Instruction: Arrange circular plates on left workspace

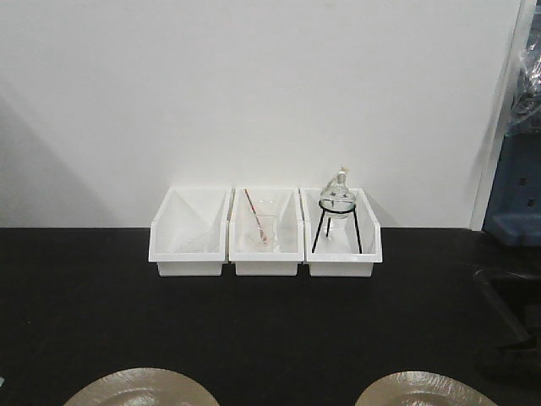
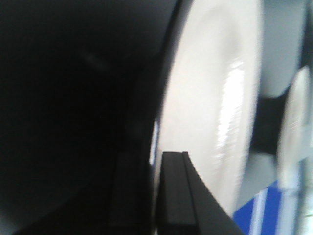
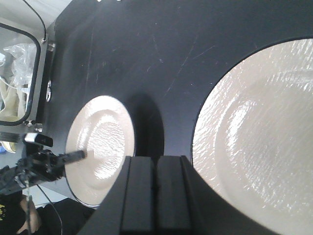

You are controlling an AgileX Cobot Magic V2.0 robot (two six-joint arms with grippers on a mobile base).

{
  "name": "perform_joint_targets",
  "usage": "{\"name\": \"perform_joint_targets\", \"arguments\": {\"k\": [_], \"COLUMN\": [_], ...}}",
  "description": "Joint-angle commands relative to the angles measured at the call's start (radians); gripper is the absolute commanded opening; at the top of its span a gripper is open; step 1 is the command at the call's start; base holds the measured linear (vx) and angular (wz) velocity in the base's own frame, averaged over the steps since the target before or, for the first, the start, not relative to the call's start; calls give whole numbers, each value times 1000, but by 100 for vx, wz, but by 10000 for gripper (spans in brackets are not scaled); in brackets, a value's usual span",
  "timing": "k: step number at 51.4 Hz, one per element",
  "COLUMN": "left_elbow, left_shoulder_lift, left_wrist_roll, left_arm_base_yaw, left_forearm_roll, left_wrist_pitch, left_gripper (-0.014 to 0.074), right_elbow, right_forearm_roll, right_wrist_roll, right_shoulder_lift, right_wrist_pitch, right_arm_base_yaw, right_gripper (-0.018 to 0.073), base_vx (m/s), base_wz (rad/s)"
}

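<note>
The robot's left gripper needs to put the round tan plate, now held by its rim, down on the black countertop (image 1: 254, 352) in front of the middle white bin.
Two round tan plates with dark rims lie on the black countertop (image 1: 254, 330). In the front view only their far edges show: the left plate (image 1: 139, 387) and the right plate (image 1: 435, 391). My left gripper (image 2: 156, 156) is shut on the left plate's (image 2: 210, 98) rim, which sits edge-on between the two fingers; the other plate (image 2: 296, 127) is blurred beyond. In the right wrist view the left plate (image 3: 100, 147) has the left gripper's finger (image 3: 73, 155) lying on it and a dark shadow beside it. My right gripper (image 3: 156, 159) is shut and empty, between the two plates, beside the right plate (image 3: 259, 137).
Three white bins (image 1: 266, 233) stand in a row at the back by the wall; the middle one holds glassware and the right one a black tripod with a glass flask (image 1: 338, 211). A sunken black basin (image 1: 507, 321) lies at the right. A blue cabinet front (image 2: 264, 210) shows below the counter edge.
</note>
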Motion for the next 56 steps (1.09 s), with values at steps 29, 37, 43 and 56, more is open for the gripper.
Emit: {"name": "perform_joint_targets", "arguments": {"k": [29,37,43,56], "left_elbow": [-505,-616,-677,-708], "left_shoulder_lift": [122,234,293,355], "left_wrist_roll": [-236,-294,-334,-337], "left_arm_base_yaw": [-321,-379,-421,-442], "left_forearm_roll": [-304,-304,-303,-295], "left_wrist_pitch": [-135,-107,-106,-160], "left_gripper": [-1,-1,-1,4], "right_elbow": [-28,-28,-28,-28], "right_forearm_roll": [69,69,69,69], "right_wrist_roll": [-17,-17,-27,-39], "right_shoulder_lift": [-25,-25,-25,-25], "right_wrist_pitch": [16,8,5,1], "right_arm_base_yaw": [-4,-4,-4,-4], "right_gripper": [-5,-5,-5,-5], "base_vx": [0,0,0,0], "base_wz": [0,0,0,0]}}
